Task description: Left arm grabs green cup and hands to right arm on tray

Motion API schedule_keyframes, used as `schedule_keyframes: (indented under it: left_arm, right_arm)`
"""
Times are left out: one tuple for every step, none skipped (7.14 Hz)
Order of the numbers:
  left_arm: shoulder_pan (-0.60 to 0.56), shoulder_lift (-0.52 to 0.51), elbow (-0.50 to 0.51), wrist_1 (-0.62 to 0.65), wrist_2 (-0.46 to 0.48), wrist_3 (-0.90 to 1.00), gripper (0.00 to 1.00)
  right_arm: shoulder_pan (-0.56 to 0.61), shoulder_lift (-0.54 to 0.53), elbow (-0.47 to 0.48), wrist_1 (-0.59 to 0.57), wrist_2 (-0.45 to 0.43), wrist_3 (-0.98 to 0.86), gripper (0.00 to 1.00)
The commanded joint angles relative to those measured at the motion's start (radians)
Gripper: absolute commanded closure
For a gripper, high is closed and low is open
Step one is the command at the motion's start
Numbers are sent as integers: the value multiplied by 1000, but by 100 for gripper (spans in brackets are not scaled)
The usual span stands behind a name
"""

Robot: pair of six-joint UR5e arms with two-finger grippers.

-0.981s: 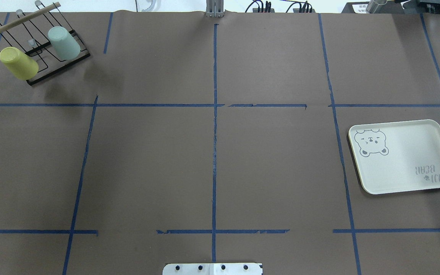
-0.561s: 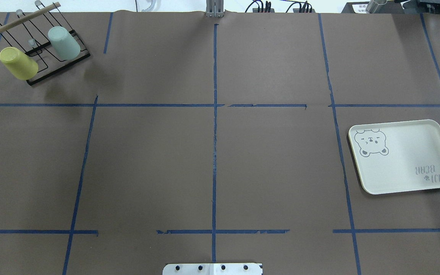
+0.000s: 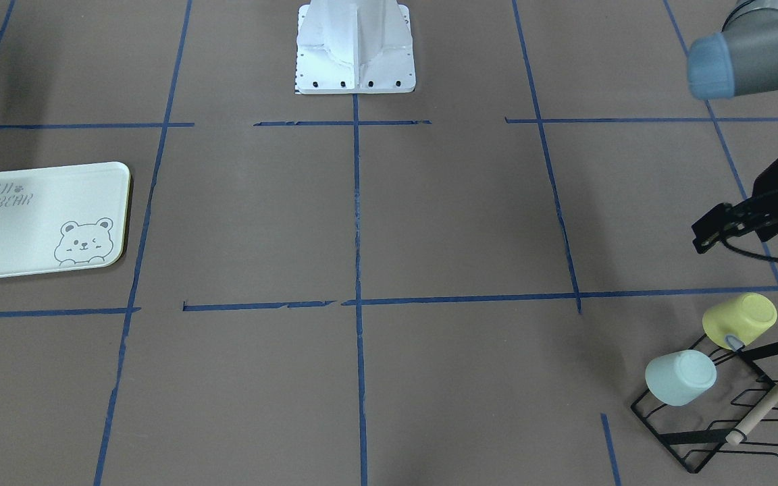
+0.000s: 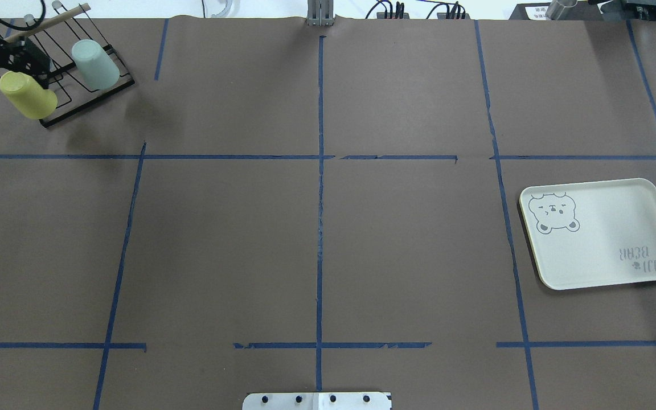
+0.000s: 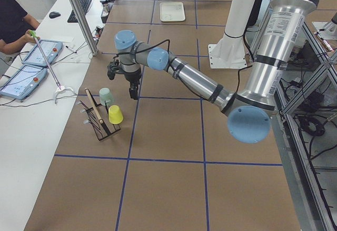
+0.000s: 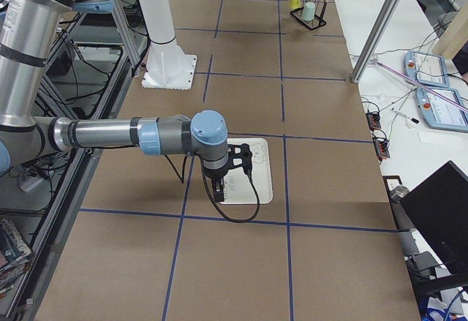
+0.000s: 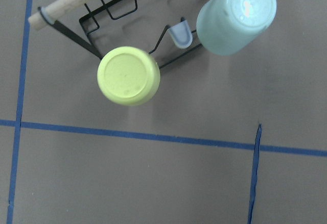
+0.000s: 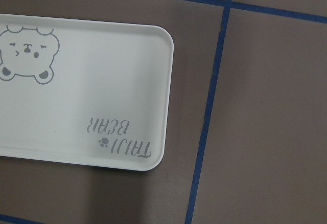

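Observation:
Next, my left gripper goes next to the green cup beside the yellow cup on the rack and closes around the green cup's sides (image 3: 668, 378) (image 7: 221, 26).
The green cup (image 4: 95, 64) hangs upside down on a black wire rack (image 4: 86, 98) at the table's far left, next to a yellow cup (image 4: 27, 94). It also shows in the left wrist view (image 7: 236, 17) and the front view (image 3: 681, 378). My left gripper (image 4: 32, 60) hovers above the rack by the yellow cup and also shows in the front view (image 3: 703, 233); it is open. The tray (image 4: 607, 250) lies empty at the right. My right gripper (image 6: 219, 189) hangs over the tray's edge (image 6: 262, 175); it is open.
A wooden rod (image 4: 49, 20) lies across the top of the rack. Blue tape lines divide the brown table cover. The robot's white base plate (image 3: 355, 47) stands at the middle of the near edge. Operators' tablets (image 5: 31, 65) lie on a side table.
My left arm has come into the overhead view at the top left, over the rack. The cups and the tray have not moved.

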Motion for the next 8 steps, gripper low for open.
schedule_keyframes:
  left_arm:
    - [30, -135, 299, -250, 71, -152, 0]
    - [30, -164, 361, -291, 73, -157, 0]
    - [30, -172, 363, -292, 82, -159, 0]
    - [30, -177, 369, -295, 102, -177, 0]
    - [30, -212, 401, -292, 107, -182, 0]
    - [34, -229, 438, -295, 107, -191, 0]
    - [36, -231, 452, -302, 107, -191, 0]
    - [36, -237, 489, -339, 107, -191, 0]
  right_arm:
    - [0, 0, -3, 7, -1, -2, 0]
    - [0, 0, -3, 10, -1, -2, 0]
    - [0, 0, -3, 10, -1, -2, 0]
    - [0, -2, -1, 12, 1, -3, 0]
    - [0, -2, -1, 12, 1, -3, 0]
    - [0, -3, -1, 12, 1, -3, 0]
    - [0, -5, -1, 12, 8, -3, 0]
    - [0, -5, -1, 12, 11, -5, 0]
